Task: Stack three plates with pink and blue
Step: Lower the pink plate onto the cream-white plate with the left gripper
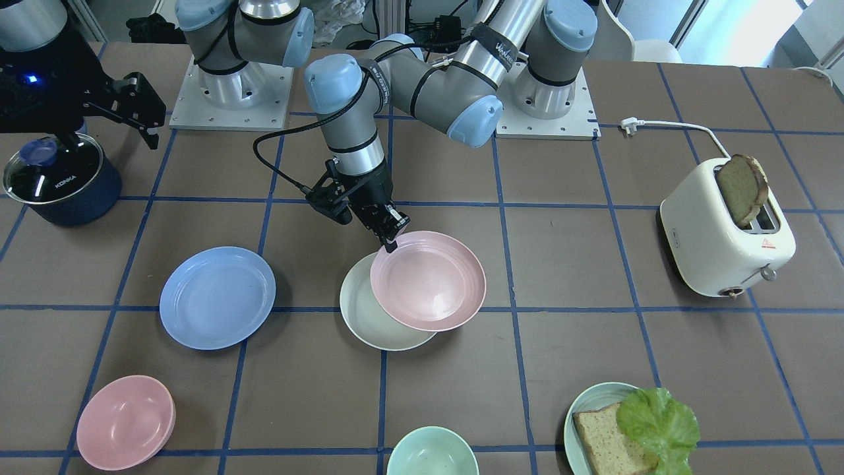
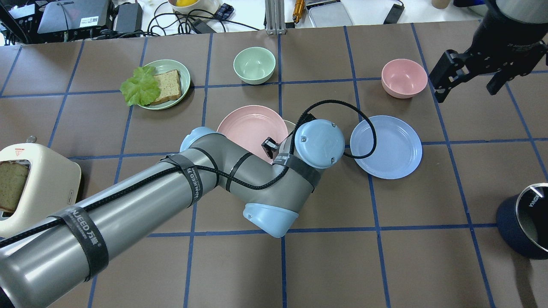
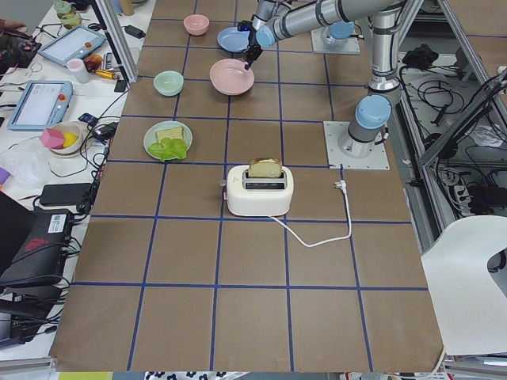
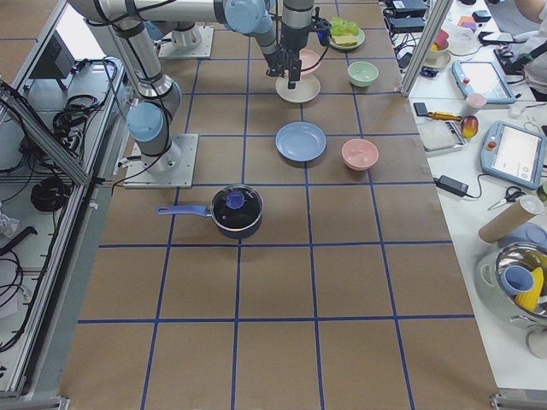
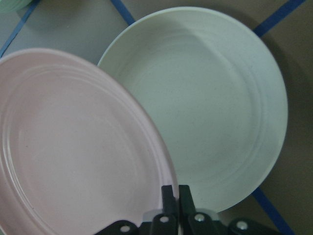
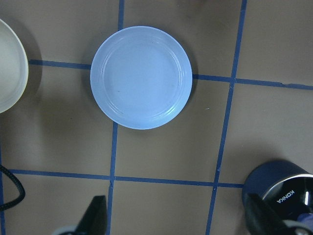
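The robot's left gripper needs to release the pale pink plate on the cream-white plate [image 1: 388, 296] [image 5: 201, 106], a little toward the light blue plate.
My left gripper [image 1: 390, 245] is shut on the near rim of the pale pink plate [image 1: 428, 280] and holds it tilted, partly over the cream-white plate [image 1: 372, 323] on the table. In the left wrist view the shut fingers [image 5: 168, 196] pinch the pink plate's [image 5: 73, 147] edge, with the cream plate [image 5: 220, 107] beneath it to the right. The light blue plate [image 1: 217, 297] lies alone on the table, beside the other two. My right gripper [image 2: 469, 85] is open and empty, high above the blue plate [image 6: 141, 77].
A pink bowl [image 1: 125, 422], a green bowl [image 1: 432, 455] and a teal plate [image 1: 583, 412] with bread and lettuce stand along the operators' edge. A white toaster [image 1: 725, 237] with a bread slice is on my left side. A dark lidded pot [image 1: 62, 178] is on my right.
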